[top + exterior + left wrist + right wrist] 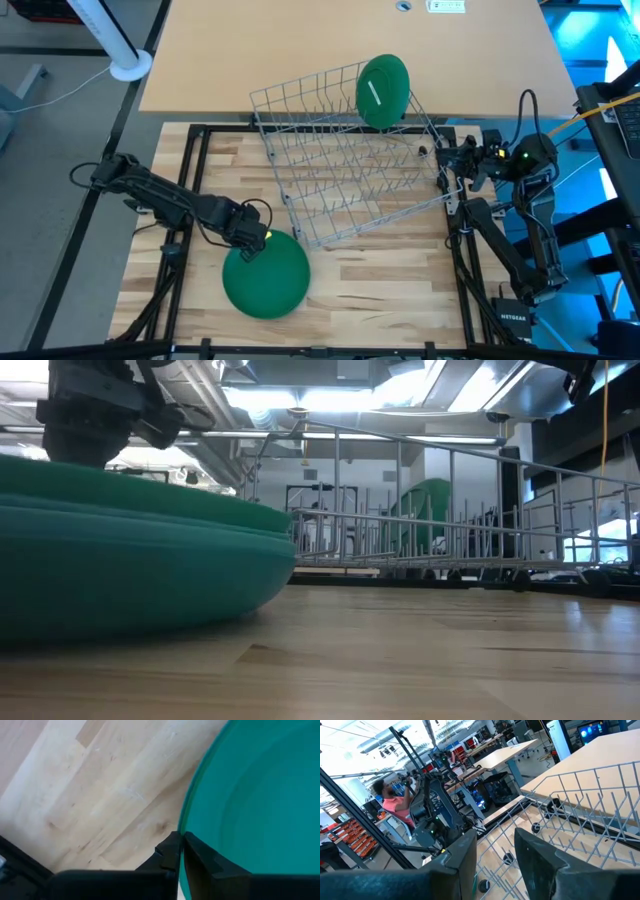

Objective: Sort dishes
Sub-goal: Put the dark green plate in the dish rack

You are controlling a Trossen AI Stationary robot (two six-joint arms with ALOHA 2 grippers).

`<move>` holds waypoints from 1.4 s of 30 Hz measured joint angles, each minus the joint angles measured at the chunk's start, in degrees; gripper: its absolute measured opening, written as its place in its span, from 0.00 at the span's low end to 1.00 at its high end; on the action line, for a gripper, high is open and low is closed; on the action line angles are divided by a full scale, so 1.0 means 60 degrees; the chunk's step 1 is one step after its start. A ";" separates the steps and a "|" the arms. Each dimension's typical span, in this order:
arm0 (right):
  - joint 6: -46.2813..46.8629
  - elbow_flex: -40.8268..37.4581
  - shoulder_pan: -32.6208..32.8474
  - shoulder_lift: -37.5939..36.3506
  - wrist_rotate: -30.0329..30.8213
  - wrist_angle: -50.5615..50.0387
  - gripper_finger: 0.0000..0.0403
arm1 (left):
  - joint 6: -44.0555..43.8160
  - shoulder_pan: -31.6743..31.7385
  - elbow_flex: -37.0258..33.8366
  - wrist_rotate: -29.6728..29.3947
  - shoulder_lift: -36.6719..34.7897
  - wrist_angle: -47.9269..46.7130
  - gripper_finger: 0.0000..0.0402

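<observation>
The stacked rims are pinched together by my left gripper's fingers, so that left gripper should open and take just the top plate's rim [188,810] before lifting it.
Green plates [268,275] lie stacked on the wooden table at the near left; the low view shows the top plate [120,490] on a lower one [120,565]. My left gripper [257,240] is shut on the top plate's far-left rim. Another green plate [382,90] with a white mark stands on edge in the far right corner of the grey wire rack [350,160]. My right gripper [447,165] is open beside the rack's right side; in the right wrist view its fingers [495,855] hold nothing. My left gripper pinches the top plate's rim [186,827] at its far-left edge, one finger on the inner face and one on the outer side. The fingers point almost straight down, the arm coming in from the table's left. The plate's right side rests on the plate below [250,525].
The wire rack sits askew in the middle of the table, partly over the far tabletop [300,50]. Black frame rails [190,180] run along the table's sides. Bare wood [380,280] lies to the right of the plate stack. A person [395,800] shows in the room beyond.
</observation>
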 joint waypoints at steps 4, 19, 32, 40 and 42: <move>0.0000 0.0000 -0.0002 0.0000 -0.0017 -0.0010 0.34 | 0.0004 0.0000 -0.0257 0.0000 -0.0002 0.0588 0.03; 0.0000 0.0000 -0.0002 0.0000 -0.0015 -0.0163 0.34 | 0.0244 0.0000 -0.0462 0.0031 0.0002 0.0871 0.09; -0.0003 0.0000 -0.0004 0.0000 0.0007 -0.0166 0.34 | 0.0217 0.0000 -0.0712 0.0004 0.0007 0.1488 0.24; -0.0002 0.0000 -0.0004 0.0000 0.0007 -0.0170 0.34 | -0.0222 0.0044 -0.1050 0.0178 -0.0025 0.1811 0.21; -0.0004 0.0000 -0.0001 0.0000 0.0006 -0.0168 0.34 | -0.0178 0.0044 -0.1045 0.0178 -0.0042 0.1810 0.19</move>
